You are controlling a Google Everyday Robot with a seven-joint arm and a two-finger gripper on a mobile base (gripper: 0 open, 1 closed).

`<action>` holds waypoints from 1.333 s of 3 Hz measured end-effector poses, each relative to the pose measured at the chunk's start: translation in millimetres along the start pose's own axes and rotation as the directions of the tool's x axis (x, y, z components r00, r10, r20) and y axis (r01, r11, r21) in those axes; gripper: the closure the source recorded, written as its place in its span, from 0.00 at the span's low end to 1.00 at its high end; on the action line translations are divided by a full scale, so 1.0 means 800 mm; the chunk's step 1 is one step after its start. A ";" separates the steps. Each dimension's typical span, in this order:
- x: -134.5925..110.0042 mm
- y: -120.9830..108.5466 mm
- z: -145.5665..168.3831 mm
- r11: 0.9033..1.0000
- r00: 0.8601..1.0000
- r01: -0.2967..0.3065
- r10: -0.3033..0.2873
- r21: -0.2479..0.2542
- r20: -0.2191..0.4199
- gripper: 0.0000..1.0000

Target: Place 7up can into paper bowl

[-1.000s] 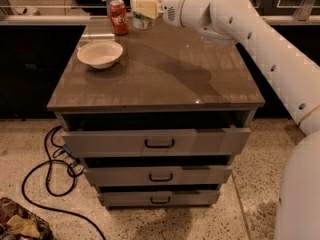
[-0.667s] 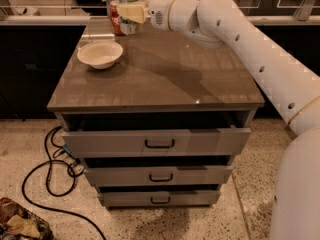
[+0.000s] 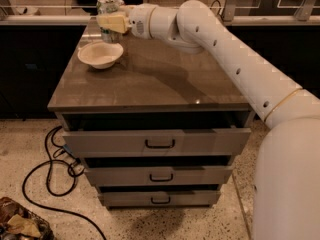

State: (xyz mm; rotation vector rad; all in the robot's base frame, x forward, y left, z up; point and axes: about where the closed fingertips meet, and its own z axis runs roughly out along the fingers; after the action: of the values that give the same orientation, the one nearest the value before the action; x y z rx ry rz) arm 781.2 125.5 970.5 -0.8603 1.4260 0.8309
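I will let go of the 7up can so it stays upright on the inside bottom of the paper bowl point(image 3: 104, 55), close to its middle, with my gripper.
The off-white paper bowl point(image 3: 100, 55) sits on the brown cabinet top point(image 3: 165, 79) near its far left corner. My gripper point(image 3: 113, 22) is at the far left of the top, just behind and above the bowl's far rim. It is shut on the 7up can point(image 3: 108, 6), a silver-topped can with pale green-marked sides, held upright. The can's lower end shows below the fingers point(image 3: 118, 22), close over the bowl's back edge. I cannot tell whether the can touches the bowl.
My white arm point(image 3: 225, 49) stretches from the right across the back of the top. The cabinet's top drawer point(image 3: 155, 141) stands slightly open. A black cable point(image 3: 50, 174) loops on the floor at the left, and a crumpled bag point(image 3: 20, 224) lies at the bottom left.
My gripper has moved left along the back of the top with the can in it, from right of the red can to above the bowl's far rim.
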 end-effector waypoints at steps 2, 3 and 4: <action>0.049 0.012 0.049 0.994 0.999 0.037 -0.038 -0.101 0.001 1.00; 0.079 -0.001 0.058 0.991 0.997 0.055 -0.061 -0.120 -0.045 1.00; 0.096 -0.013 0.053 0.991 0.992 0.071 -0.082 -0.115 -0.096 1.00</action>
State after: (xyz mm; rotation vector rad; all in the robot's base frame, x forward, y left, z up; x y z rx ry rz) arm 809.2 156.1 892.7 -1.0483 1.4348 0.8242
